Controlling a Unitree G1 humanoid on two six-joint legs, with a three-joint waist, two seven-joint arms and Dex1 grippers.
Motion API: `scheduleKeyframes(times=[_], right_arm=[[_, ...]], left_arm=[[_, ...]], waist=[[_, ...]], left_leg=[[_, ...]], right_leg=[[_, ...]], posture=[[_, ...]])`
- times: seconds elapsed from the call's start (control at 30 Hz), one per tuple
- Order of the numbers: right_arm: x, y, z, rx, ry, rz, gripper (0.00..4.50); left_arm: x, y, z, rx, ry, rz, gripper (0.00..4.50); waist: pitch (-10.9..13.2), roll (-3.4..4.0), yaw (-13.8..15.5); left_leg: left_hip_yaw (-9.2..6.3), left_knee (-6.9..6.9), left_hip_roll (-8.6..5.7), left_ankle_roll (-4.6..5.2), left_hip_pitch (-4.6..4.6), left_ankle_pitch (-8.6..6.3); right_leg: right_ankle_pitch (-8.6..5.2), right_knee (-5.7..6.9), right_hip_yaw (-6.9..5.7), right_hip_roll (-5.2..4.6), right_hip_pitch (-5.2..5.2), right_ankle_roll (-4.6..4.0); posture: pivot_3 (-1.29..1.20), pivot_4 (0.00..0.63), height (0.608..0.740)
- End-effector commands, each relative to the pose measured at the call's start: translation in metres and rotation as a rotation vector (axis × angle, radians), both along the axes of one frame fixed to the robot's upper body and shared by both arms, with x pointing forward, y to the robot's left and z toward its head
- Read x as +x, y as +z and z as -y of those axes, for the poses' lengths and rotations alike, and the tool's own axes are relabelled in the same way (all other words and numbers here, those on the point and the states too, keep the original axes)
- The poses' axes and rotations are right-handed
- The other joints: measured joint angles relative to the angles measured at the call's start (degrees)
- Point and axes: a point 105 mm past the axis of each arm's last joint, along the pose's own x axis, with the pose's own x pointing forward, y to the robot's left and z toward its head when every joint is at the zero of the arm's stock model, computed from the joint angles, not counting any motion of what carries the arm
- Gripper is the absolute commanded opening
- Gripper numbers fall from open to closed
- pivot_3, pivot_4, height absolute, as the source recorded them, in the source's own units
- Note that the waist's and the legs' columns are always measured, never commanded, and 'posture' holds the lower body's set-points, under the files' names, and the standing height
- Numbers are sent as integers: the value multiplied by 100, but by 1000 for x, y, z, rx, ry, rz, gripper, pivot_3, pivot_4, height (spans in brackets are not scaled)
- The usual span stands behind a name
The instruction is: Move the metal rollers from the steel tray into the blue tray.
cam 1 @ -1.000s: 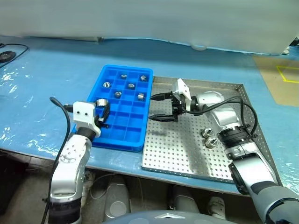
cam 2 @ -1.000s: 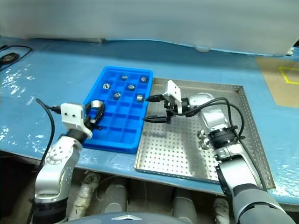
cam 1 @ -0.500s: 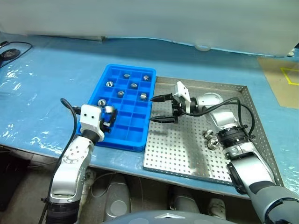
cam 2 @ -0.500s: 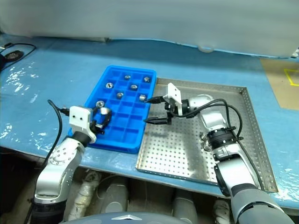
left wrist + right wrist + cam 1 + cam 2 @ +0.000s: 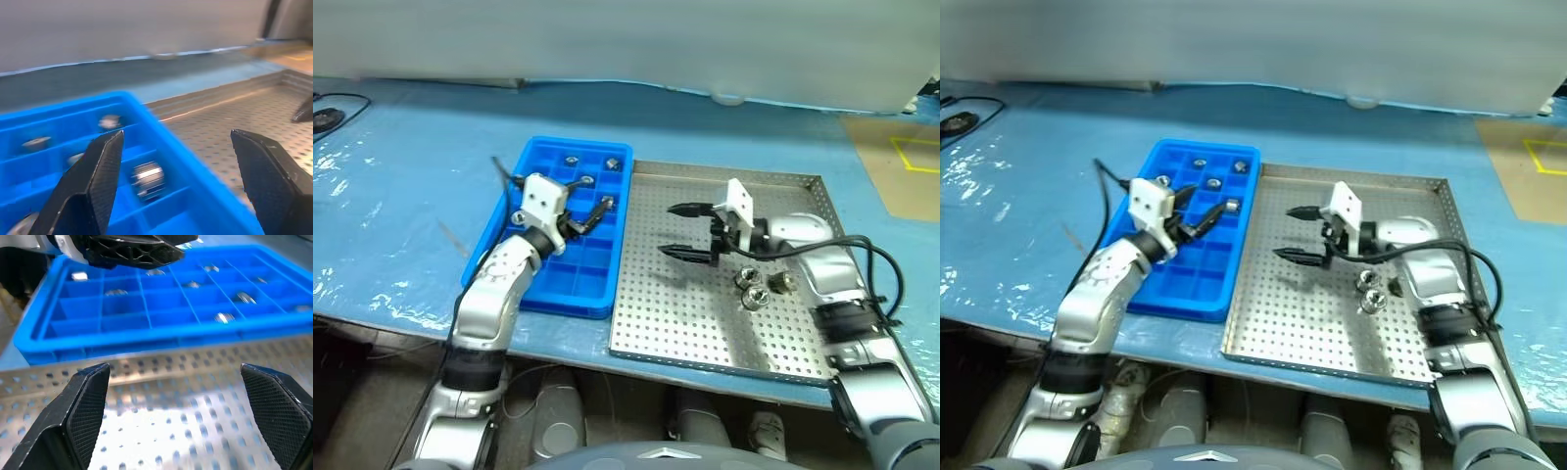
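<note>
I need to close my left gripper around the sides of the touching metal rollers [image 5: 751,287] on the steel tray, and leave the roller farthest from the blue tray.
The blue tray [image 5: 590,282] lies left of the steel tray [image 5: 685,313]. Several metal rollers rest in its far compartments, such as one roller [image 5: 611,164]. Three more rollers [image 5: 754,297] sit clustered on the steel tray's right half. My left gripper [image 5: 590,199] hovers open and empty over the blue tray's right side. In the left wrist view a roller [image 5: 148,177] lies in a compartment beyond its fingers [image 5: 93,181]. My right gripper [image 5: 669,230] stands open and empty over the steel tray, left of the cluster and pointing at the blue tray [image 5: 146,333].
Both trays sit on a blue plastic-covered table [image 5: 401,196]. A cable [image 5: 333,98] lies at the far left. A brown patch with yellow tape [image 5: 911,157] is at the far right. The steel tray's left half is bare perforated metal.
My left gripper let go of the roller it held, opened, and swung right and forward over the blue tray. My right gripper drew back to the right, away from the blue tray, staying open.
</note>
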Motion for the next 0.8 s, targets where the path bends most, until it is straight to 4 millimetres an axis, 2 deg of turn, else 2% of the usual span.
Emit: scheduleKeyframes(times=[0.03, 0.13, 0.3, 0.4, 0.47, 0.67, 0.8], right_arm=[[-5, 22, 11, 28, -61, 74, 4500], [-13, 22, 27, 18, -149, 69, 4500], [-30, 16, 42, 1, -261, 16, 4500], [-37, 15, 46, 10, -319, 4, 4500], [-43, 14, 49, 14, -355, -6, 4500], [-58, 12, 57, 6, -424, -34, 4500], [-67, 8, 63, -11, -472, -54, 4500]], left_arm=[[2, 2, 25, 55, -141, 60, 3683], [5, 2, 60, 55, -333, 50, 3683], [20, 12, 103, 67, -478, 110, 3683], [15, 11, 128, 75, -621, 101, 3683], [8, 3, 143, 118, -731, 69, 3683], [-9, -10, 171, 234, -918, 50, 3683], [-22, -21, 183, 320, -1004, 57, 3683]], waist=[[0, 0, -103], [0, 1, -213], [0, 1, -361], [-2, 3, -482], [-2, 3, -538], [-2, 4, -674], [-3, 4, -707]], left_leg=[[1, 0, 0, 0, 1, 0], [5, 0, 0, 0, 5, 1], [15, 3, -5, 3, 12, -1], [21, 3, -8, 8, 14, -4], [23, 1, -8, 11, 15, -6], [27, 2, -9, 16, 15, -10], [27, 4, -11, 18, 15, -11]], right_leg=[[0, 0, 2, 1, -1, 1], [0, 1, 7, 1, -2, 2], [1, 1, 21, 0, 1, 3], [1, -3, 28, -1, 1, 4], [1, -10, 28, -1, 1, 5], [-1, -14, 31, -2, -1, 8], [-17, -19, 31, -6, 4, 34]], posture=[[-101, 150, 740], [-151, 150, 740], [-268, 150, 740], [-334, 150, 740], [-362, 150, 740], [-445, 150, 740], [-489, 150, 740]])
